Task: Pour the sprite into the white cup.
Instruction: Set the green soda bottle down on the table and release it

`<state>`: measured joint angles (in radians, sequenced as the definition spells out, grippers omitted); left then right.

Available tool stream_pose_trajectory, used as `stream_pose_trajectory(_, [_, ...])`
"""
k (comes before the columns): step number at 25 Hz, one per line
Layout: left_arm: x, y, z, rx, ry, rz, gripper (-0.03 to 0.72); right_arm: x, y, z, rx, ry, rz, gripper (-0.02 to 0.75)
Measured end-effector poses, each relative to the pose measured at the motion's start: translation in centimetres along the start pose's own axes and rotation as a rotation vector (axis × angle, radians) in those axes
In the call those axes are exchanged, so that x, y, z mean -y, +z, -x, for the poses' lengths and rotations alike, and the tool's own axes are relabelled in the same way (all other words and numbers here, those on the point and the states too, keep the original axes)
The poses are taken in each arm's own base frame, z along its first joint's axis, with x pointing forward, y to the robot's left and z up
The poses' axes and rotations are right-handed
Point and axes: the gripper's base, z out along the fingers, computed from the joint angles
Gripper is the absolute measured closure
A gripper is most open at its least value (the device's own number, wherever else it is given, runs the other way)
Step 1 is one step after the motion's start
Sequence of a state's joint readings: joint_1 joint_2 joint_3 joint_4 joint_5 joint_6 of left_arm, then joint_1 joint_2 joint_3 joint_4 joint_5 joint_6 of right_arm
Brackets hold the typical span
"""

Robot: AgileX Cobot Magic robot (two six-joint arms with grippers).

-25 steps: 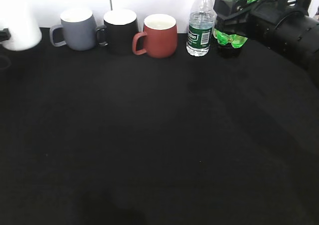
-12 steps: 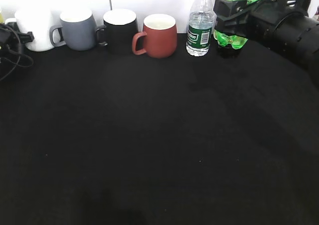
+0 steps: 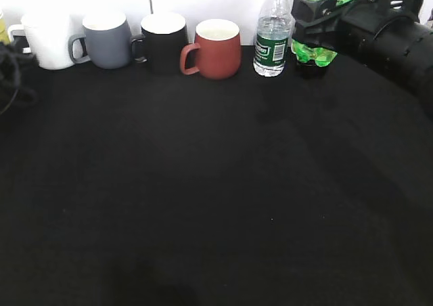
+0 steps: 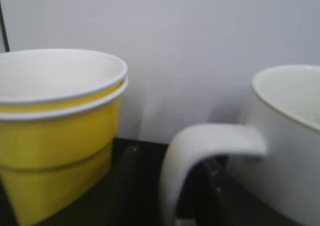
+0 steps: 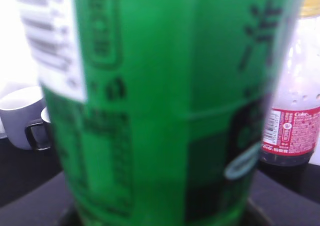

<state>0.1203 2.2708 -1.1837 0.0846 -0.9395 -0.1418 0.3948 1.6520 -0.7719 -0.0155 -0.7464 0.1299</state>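
Observation:
Next, I let go of the sprite with my right gripper beside the cola bottle [image 3: 363,77], on its side that faces away from the water bottle. The sprite is now still held up off the table, so it's too early to let go.
The white cup [image 3: 46,40] stands at the far left of the mug row, its handle to the left. In the left wrist view the cup [image 4: 295,146] is close up, and its handle passes between the fingers of my left gripper [image 4: 172,186], which is open, with gaps on both sides. The sprite [image 3: 312,52], a bright-green bottle, is at the back right, gripped by my right gripper [image 3: 318,18]. In the right wrist view the sprite [image 5: 160,111] fills the middle of the frame, and the jaws show on both sides of it.
Right of the white cup stand a grey mug [image 3: 107,40], a black mug [image 3: 162,42], a red mug [image 3: 215,49] and a small water bottle [image 3: 272,35]. Stacked yellow paper cups [image 4: 55,131] stand left of the white cup. A cola bottle [image 5: 292,121] stands behind the sprite.
The white cup went from a blurred spot at the left edge to standing next to the grey mug. My left gripper has come down and opened. The sprite has barely moved.

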Motion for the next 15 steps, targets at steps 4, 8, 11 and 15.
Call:
stream_pose_trajectory(4, [1.2,-7.6,2.2,-0.015,-0.006,-0.018,0.416,2.0,-0.1,0.2,0.008,-0.028,-0.162,0.362])
stream_pose_trajectory(8, [4.3,-14.9,7.1,0.063,0.081,-0.195,0.416,9.6,-1.5,0.8,0.021,-0.019,-0.415,0.362])
stream_pose_trajectory(11, [8.0,-17.6,9.6,0.095,0.111,-0.315,0.416,12.7,-1.1,-1.9,-0.021,-0.052,-0.479,0.362])
stream_pose_trajectory(15, [13.0,-20.2,11.2,0.125,0.122,-0.494,0.416,14.2,1.9,-6.6,-0.025,-0.077,-0.476,0.362])
